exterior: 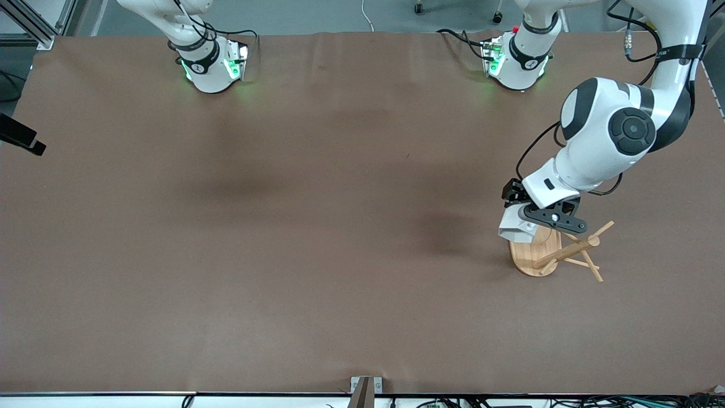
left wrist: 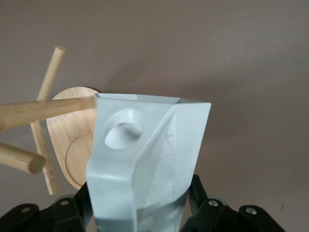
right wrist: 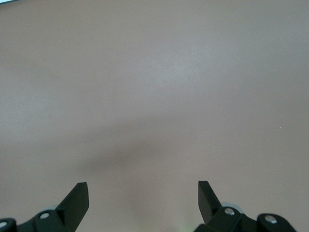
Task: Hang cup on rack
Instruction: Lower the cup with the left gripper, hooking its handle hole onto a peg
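I will let go of the white faceted cup with my left gripper on the rack's peg [exterior: 555, 249] [left wrist: 36, 153] above the oval base.
My left gripper [exterior: 520, 218] is shut on the white faceted cup [exterior: 515, 228] and holds it in the air over the edge of the rack's oval base [exterior: 525, 258]. The bamboo rack [exterior: 566, 253] stands toward the left arm's end of the table. In the left wrist view the cup [left wrist: 159, 159] fills the middle between the black fingers of the left gripper [left wrist: 143, 205]. Its handle hole [left wrist: 123, 130] faces the camera, close beside the rack's pegs [left wrist: 34, 113] and base [left wrist: 72, 145]. My right gripper [right wrist: 143, 193] is open and empty over bare table; only its tip is in the front view.
The brown table [exterior: 317, 226] spreads wide around the rack. The black tip of my right gripper juts in at the right arm's end. A small metal bracket [exterior: 365, 388] sits at the table edge nearest the front camera. The arm bases [exterior: 212, 65] stand along the top.
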You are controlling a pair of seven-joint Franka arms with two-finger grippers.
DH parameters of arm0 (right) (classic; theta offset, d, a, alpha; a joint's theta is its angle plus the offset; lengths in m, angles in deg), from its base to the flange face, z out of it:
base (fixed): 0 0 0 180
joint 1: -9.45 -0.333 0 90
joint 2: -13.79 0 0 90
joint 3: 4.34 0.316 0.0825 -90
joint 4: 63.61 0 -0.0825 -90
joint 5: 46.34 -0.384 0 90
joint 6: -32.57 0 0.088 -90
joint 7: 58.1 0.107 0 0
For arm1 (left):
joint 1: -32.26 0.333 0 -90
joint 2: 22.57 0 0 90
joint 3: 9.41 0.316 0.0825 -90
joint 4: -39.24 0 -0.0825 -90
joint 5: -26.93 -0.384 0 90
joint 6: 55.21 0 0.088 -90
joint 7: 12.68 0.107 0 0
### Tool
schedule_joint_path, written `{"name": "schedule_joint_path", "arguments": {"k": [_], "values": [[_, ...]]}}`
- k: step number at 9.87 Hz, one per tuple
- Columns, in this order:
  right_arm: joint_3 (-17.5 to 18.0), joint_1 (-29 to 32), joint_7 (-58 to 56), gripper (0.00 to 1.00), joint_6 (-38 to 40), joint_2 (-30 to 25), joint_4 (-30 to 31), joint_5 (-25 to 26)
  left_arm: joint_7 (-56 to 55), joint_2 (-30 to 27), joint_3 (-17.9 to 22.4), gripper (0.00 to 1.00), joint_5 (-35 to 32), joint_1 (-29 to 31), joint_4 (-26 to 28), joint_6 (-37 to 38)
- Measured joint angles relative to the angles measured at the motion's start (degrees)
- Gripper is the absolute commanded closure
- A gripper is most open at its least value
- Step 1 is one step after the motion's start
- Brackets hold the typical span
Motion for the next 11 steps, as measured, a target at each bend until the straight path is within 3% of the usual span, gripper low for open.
{"name": "schedule_joint_path", "arguments": {"k": [11], "values": [[-0.14, 0.02, -0.01, 0.00, 0.80, 0.00, 0.00, 0.00, 2.62, 3.22, 4.35, 0.97, 0.00, -0.09, -4.28, -0.04]]}}
